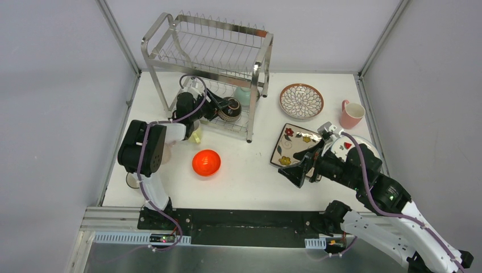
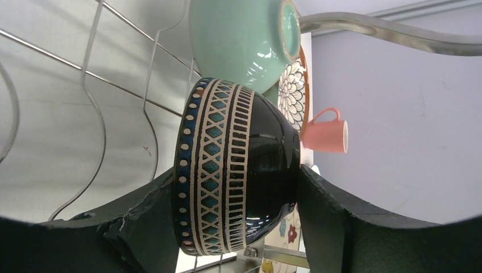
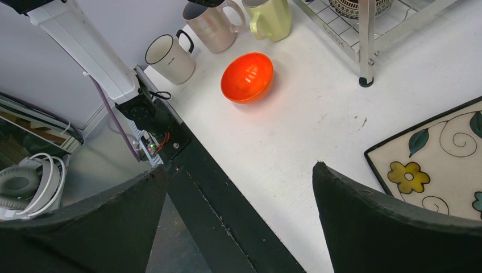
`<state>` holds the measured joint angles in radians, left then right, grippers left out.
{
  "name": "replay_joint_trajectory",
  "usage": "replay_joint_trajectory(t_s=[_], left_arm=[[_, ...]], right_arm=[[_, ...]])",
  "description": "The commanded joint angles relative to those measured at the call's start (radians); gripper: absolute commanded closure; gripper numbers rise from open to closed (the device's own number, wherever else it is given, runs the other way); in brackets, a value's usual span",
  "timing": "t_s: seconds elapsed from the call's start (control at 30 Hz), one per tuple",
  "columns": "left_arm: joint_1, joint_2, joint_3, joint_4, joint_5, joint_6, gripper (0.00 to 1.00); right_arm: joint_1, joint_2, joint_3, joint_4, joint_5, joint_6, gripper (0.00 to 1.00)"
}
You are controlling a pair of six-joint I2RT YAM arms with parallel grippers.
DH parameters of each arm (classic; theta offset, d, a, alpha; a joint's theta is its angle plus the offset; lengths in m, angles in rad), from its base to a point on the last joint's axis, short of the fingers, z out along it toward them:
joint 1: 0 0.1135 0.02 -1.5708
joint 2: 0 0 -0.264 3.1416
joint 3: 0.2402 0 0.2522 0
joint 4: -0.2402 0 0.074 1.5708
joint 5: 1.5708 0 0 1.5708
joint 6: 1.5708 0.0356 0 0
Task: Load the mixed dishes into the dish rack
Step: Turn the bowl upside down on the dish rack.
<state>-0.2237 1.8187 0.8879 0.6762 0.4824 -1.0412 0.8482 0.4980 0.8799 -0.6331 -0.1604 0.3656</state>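
Note:
Next, my left gripper lets go of the dark patterned bowl on the lower rack wires point(image 1: 232, 112) point(image 2: 241, 170) just in front of the mint bowl.
My left gripper point(image 1: 223, 108) reaches into the lower tier of the steel dish rack point(image 1: 210, 45). It is shut on a dark patterned bowl point(image 2: 239, 165) turned on its side, one finger on the rim and one on the base. A mint bowl point(image 2: 244, 40) leans in the rack just behind it. My right gripper point(image 1: 298, 170) hangs open and holds nothing at the near left corner of the square floral plate point(image 1: 293, 142). On the table lie the orange bowl point(image 1: 206, 162), the petal-pattern plate point(image 1: 301, 100), the pink mug point(image 1: 351, 114) and the white red-marked plate point(image 1: 364, 145), partly under the right arm.
Three mugs stand at the table's left edge by the left arm: a white one point(image 3: 169, 57), a beige-pink one point(image 3: 211, 25) and a yellow-green one point(image 3: 271, 18). The rack's front leg point(image 3: 366, 40) stands between the orange bowl point(image 3: 247, 77) and the square plate point(image 3: 437, 165). Grey walls enclose the table.

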Motion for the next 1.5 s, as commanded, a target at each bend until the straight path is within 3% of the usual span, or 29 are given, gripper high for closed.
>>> replay_joint_trajectory(t_s=[0.0, 0.5, 0.6, 0.7, 0.9, 1.13, 1.23, 1.3, 1.47], left_arm=[[-0.015, -0.011, 0.06, 0.171, 0.055, -0.044, 0.75], [-0.038, 0.062, 0.096, 0.124, 0.114, -0.011, 0.61], [-0.039, 0.054, 0.105, 0.088, 0.124, 0.024, 0.54], [-0.039, 0.032, 0.113, 0.042, 0.128, 0.075, 0.39], [-0.039, -0.014, 0.127, -0.059, 0.124, 0.179, 0.28], [-0.037, -0.056, 0.167, -0.228, 0.073, 0.284, 0.23], [-0.036, -0.058, 0.171, -0.238, 0.065, 0.288, 0.21], [-0.034, -0.063, 0.169, -0.25, 0.046, 0.296, 0.13], [-0.025, -0.078, 0.166, -0.281, 0.016, 0.332, 0.13]], right_arm=[[-0.003, 0.011, 0.008, 0.029, 0.015, 0.003, 0.0], [-0.003, -0.007, 0.005, 0.023, 0.024, -0.002, 0.0], [-0.003, -0.01, 0.005, 0.021, 0.025, -0.004, 0.0], [-0.003, -0.01, 0.004, 0.018, 0.025, -0.005, 0.0], [-0.003, -0.015, 0.005, 0.019, 0.025, -0.007, 0.0], [-0.003, -0.019, 0.002, 0.018, 0.018, -0.006, 0.0], [-0.003, -0.019, 0.001, 0.017, 0.016, -0.004, 0.0], [-0.003, -0.022, 0.002, 0.015, 0.016, -0.005, 0.0], [-0.003, -0.035, 0.005, 0.003, 0.02, -0.005, 0.0]])
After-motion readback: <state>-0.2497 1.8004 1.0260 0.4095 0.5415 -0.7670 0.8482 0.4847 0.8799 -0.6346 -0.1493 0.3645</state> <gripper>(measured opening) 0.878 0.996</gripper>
